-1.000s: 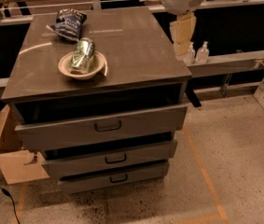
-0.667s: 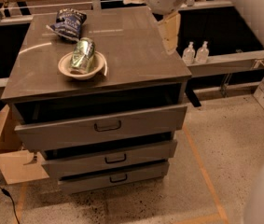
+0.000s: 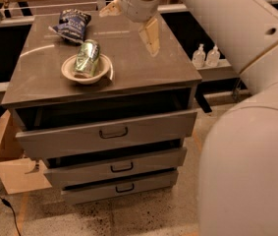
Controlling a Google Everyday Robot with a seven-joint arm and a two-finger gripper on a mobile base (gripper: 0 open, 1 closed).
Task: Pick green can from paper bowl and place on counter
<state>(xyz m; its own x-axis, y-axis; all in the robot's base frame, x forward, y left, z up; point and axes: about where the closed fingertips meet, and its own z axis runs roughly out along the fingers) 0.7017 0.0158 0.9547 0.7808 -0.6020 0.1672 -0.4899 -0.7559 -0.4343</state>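
Note:
The gripper will next move to the green can's end [image 3: 89, 48] closest to the dark blue chip bag and close there.
The green can [image 3: 87, 58] lies on its side in the paper bowl [image 3: 71, 74], tilted against the rim, at the left middle of the counter [image 3: 143, 70]. My gripper [image 3: 129, 23] hangs over the back middle of the counter, right of and behind the bowl. It is open and empty, with one pale finger [image 3: 151, 35] pointing down toward the counter and the other [image 3: 109, 9] sticking out to the left. It does not touch the can.
A dark blue chip bag [image 3: 74, 23] lies at the back left of the counter, behind the bowl. My arm [image 3: 246, 112] fills the right side of the view. Two small bottles [image 3: 205, 56] stand on a ledge to the right. A cardboard box [image 3: 11, 156] sits on the floor at left. The top drawer [image 3: 109, 132] is pulled out slightly.
My gripper has moved left from beyond the counter's right edge to over its back middle, closer to the bowl. The can and bowl have not moved.

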